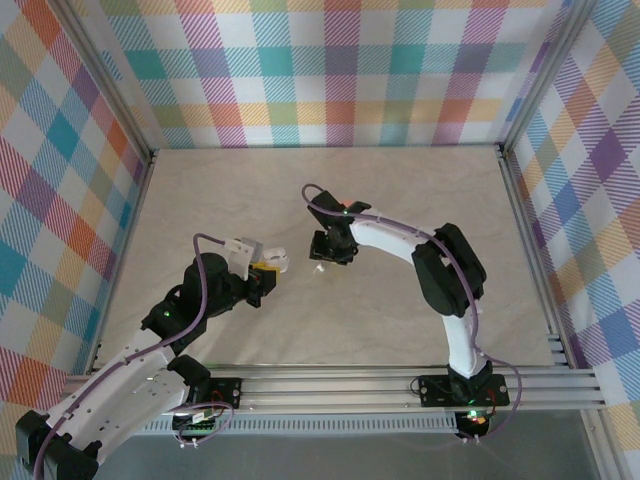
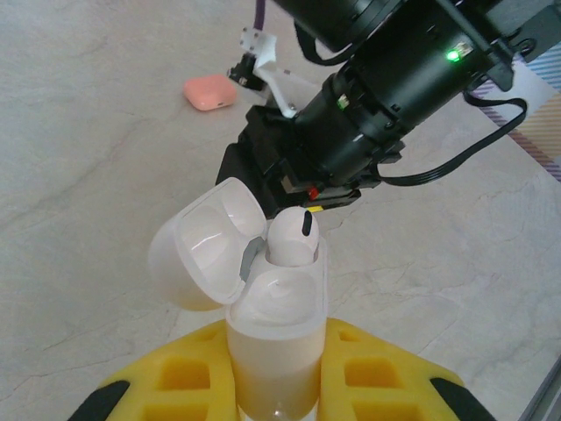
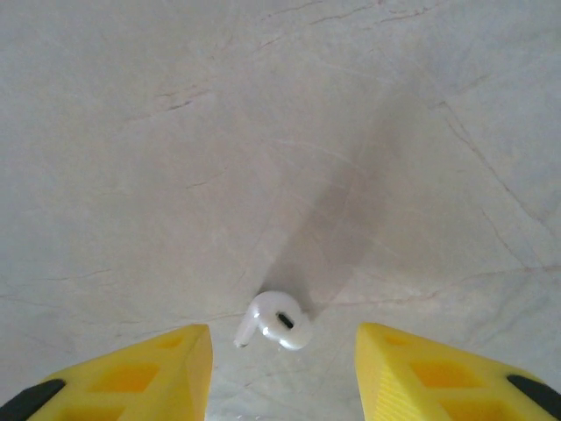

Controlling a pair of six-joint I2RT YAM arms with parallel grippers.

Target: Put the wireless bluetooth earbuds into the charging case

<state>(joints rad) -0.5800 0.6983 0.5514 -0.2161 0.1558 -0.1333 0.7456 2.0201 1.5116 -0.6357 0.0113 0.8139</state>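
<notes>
Next, my right gripper picks up the earbud by its round head [image 3: 286, 321] and leaves the stem free, because the earbud's stem slants toward one finger of the open gripper.
My left gripper [image 2: 276, 373] is shut on the body of a white charging case [image 2: 276, 324], held upright with its lid [image 2: 206, 250] swung open to the left. One white earbud [image 2: 292, 239] sits in the far slot and the near slot is empty. In the top view the case [image 1: 278, 263] sits at the tip of the left gripper [image 1: 266, 272], just left of the right gripper [image 1: 330, 252]. A second white earbud [image 3: 279, 322] lies on the table between the spread yellow fingers of my right gripper [image 3: 282, 340], which is open and touches nothing.
A closed salmon-pink case [image 2: 209, 91] lies on the table beyond the right arm's black wrist [image 2: 368, 96], which hangs close behind the white case. The marble tabletop [image 1: 230, 190] is walled by plaid panels and a metal frame.
</notes>
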